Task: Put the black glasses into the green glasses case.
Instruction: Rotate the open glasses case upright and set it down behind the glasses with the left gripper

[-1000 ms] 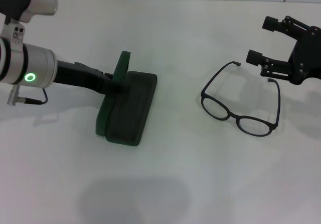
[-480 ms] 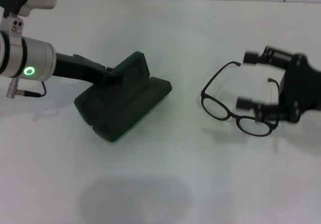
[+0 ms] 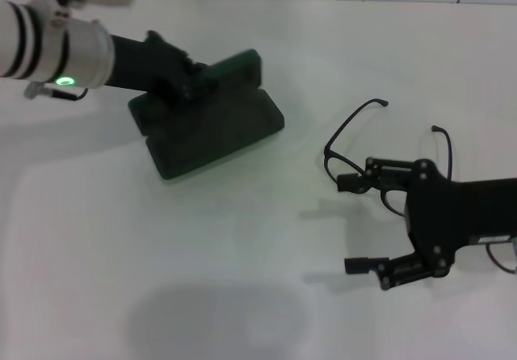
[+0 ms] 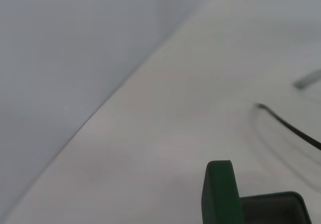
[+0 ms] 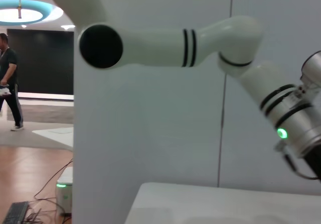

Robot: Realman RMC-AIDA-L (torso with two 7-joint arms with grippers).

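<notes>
My right gripper will close on the bridge of the black glasses (image 3: 376, 186), between the two lenses.
The green glasses case (image 3: 212, 126) is held open above the white table at the back left, its lid (image 3: 237, 68) raised. My left gripper (image 3: 182, 84) is shut on the case at the lid's edge. The left wrist view shows the lid's edge (image 4: 219, 194), the case's tray (image 4: 273, 209) and one temple of the glasses (image 4: 288, 127). The black glasses (image 3: 347, 123) lie on the table at the right, temples pointing away from me. My right gripper (image 3: 346, 224) is open, turned sideways, high above the lenses and hiding most of them. It holds nothing.
The table (image 3: 242, 279) is white and backed by a white wall. The right wrist view shows only my left arm (image 5: 200, 38), the wall and the table's far edge (image 5: 210, 194), with a room beyond.
My left arm has swung the case back, turning it. My right gripper has moved from behind the glasses toward me and down over the lenses, turning sideways.
</notes>
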